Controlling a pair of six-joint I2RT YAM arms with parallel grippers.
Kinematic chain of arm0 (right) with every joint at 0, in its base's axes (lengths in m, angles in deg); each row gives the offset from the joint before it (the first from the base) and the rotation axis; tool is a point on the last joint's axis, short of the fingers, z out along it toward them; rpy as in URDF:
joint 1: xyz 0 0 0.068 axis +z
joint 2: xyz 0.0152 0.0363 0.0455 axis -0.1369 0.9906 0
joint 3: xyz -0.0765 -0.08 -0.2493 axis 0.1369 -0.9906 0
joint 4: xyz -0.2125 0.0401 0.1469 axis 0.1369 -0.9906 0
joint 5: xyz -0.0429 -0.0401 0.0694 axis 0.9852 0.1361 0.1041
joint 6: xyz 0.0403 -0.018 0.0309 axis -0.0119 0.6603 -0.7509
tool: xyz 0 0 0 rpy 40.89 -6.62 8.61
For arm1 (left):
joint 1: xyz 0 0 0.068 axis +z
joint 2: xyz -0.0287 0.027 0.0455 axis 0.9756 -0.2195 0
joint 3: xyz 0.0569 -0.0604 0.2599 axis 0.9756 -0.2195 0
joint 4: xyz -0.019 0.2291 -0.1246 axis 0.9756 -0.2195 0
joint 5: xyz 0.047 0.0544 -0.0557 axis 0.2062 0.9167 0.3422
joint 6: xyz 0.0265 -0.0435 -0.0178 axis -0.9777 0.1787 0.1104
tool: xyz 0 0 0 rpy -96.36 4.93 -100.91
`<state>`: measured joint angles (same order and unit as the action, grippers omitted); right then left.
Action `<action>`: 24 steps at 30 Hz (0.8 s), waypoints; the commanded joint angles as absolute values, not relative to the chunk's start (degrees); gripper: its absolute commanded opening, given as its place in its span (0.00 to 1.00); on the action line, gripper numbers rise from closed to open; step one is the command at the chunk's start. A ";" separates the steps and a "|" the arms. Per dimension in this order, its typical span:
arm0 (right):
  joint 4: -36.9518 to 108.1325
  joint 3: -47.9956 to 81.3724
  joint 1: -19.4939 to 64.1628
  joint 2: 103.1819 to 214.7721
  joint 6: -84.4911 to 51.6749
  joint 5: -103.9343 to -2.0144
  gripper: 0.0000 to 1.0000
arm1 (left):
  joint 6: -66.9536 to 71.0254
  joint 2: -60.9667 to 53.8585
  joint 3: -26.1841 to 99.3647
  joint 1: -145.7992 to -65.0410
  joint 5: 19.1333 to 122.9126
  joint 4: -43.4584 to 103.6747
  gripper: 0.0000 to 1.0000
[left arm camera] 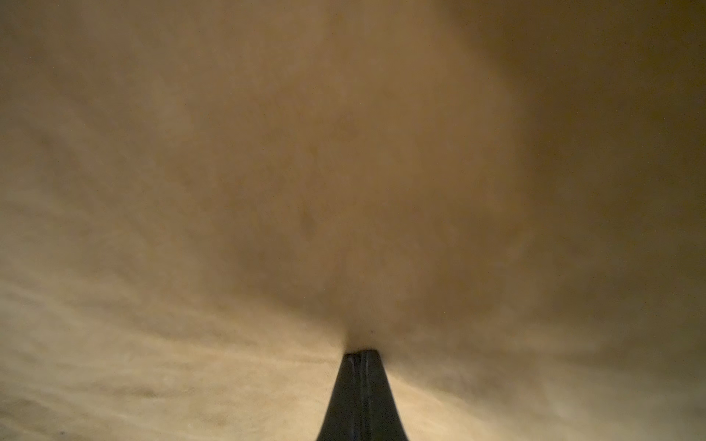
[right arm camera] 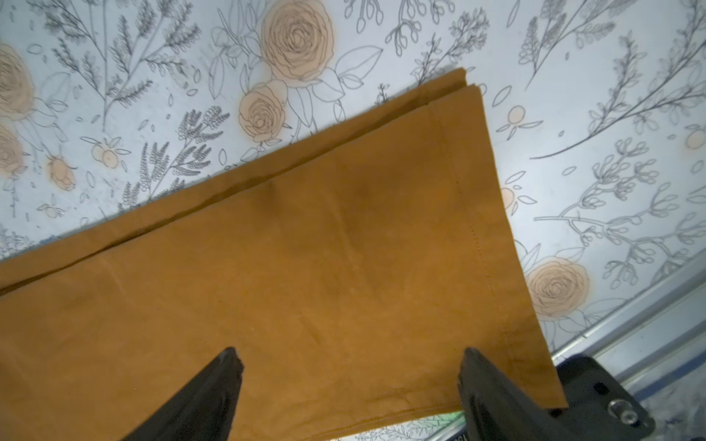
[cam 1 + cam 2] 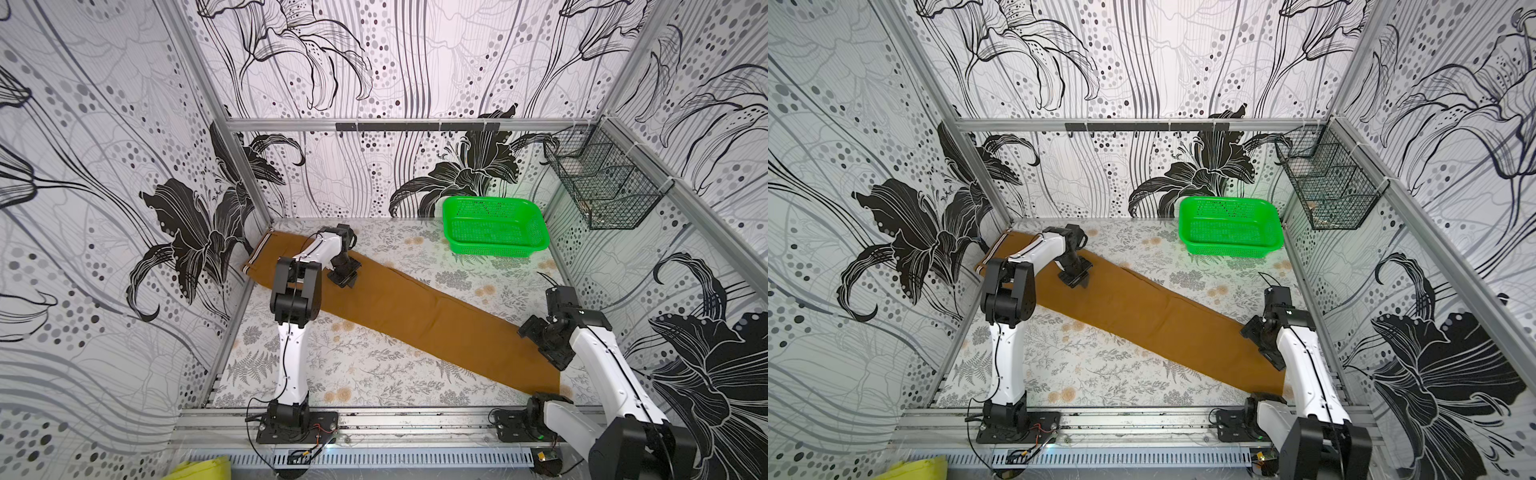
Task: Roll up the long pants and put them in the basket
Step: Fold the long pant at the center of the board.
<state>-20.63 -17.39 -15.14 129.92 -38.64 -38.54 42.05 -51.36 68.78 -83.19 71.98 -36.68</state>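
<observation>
Next, I release the upper pants' pinched cloth with my left gripper, nearer the pale striped waistband (image 3: 304,262).
The long pants (image 3: 415,316) (image 3: 1142,307) lie flat as one mustard-brown strip, folded leg on leg, running diagonally from the back left to the front right of the floral table. Their pale striped waistband (image 3: 257,257) is at the back left end. My left gripper (image 3: 347,282) (image 3: 1077,282) presses down on the upper part, shut with a pinch of cloth (image 1: 344,191) puckered at its tips (image 1: 362,351). My right gripper (image 3: 540,349) (image 3: 1260,349) (image 2: 349,355) hovers open just above the leg end, its fingers spread wide over the cloth (image 2: 305,267) near the stitched hem.
A green plastic basket (image 3: 494,228) (image 3: 1229,232) stands at the back right of the table. A black wire basket (image 3: 602,187) hangs on the right wall. Aluminium rails (image 3: 415,419) run along the front edge, close to the hem. Patterned walls enclose three sides.
</observation>
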 commanded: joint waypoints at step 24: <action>-17.56 -22.57 -22.00 135.66 -40.38 -43.70 1.00 | 38.87 -64.00 86.15 -63.70 74.33 -34.71 0.00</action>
